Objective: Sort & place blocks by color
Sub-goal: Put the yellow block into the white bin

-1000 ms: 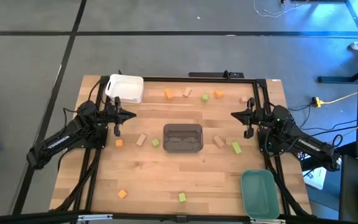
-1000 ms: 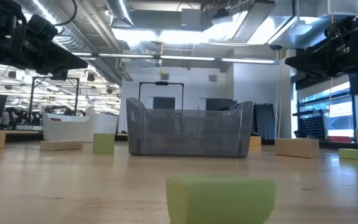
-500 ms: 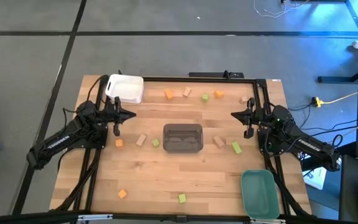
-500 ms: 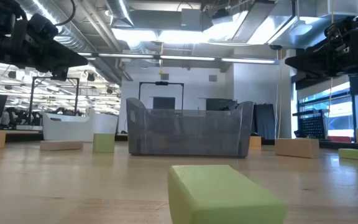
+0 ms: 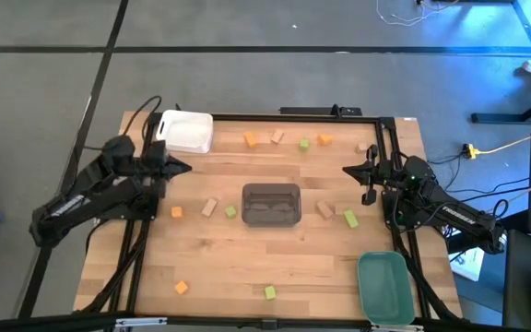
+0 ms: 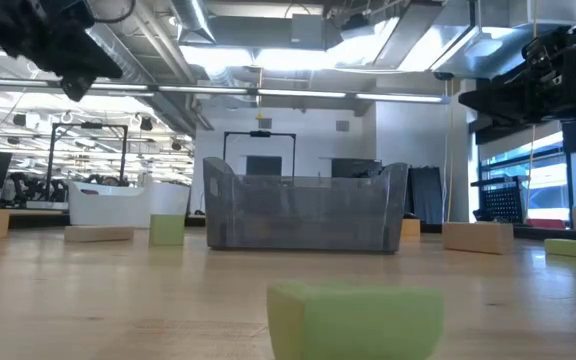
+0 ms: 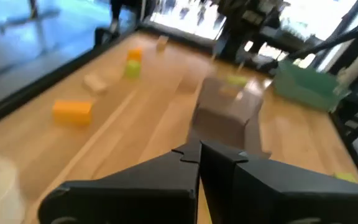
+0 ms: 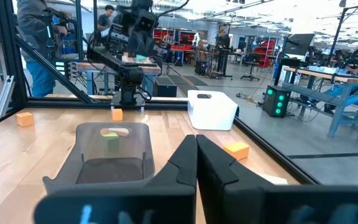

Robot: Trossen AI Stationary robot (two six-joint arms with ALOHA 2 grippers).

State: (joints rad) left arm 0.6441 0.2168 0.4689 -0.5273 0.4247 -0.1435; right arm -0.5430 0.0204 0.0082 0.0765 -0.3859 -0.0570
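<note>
My left gripper closes next on the sides of the orange block (image 5: 177, 212) level with the grey tray, nearer to my left arm's base than the tan block.
About a dozen small blocks lie scattered on the wooden table: orange (image 5: 250, 139), light green (image 5: 231, 211) and tan (image 5: 210, 207) among them. One green block (image 6: 356, 320) sits close before the low camera. My left gripper (image 5: 188, 167) hangs shut above the table's left part, beside the white tray (image 5: 185, 131); its fingers meet in the left wrist view (image 7: 199, 152). My right gripper (image 5: 347, 170) waits shut above the right part (image 8: 196, 146). Neither holds a block.
A grey see-through tray (image 5: 271, 205) stands at the table's middle and a teal tray (image 5: 383, 286) at the near right corner. Blocks lie along the far edge, on both sides of the grey tray and near the near edge. People show in the room beyond.
My left arm has risen and drawn back toward the table's left edge, its gripper staying shut. The right arm has kept still.
</note>
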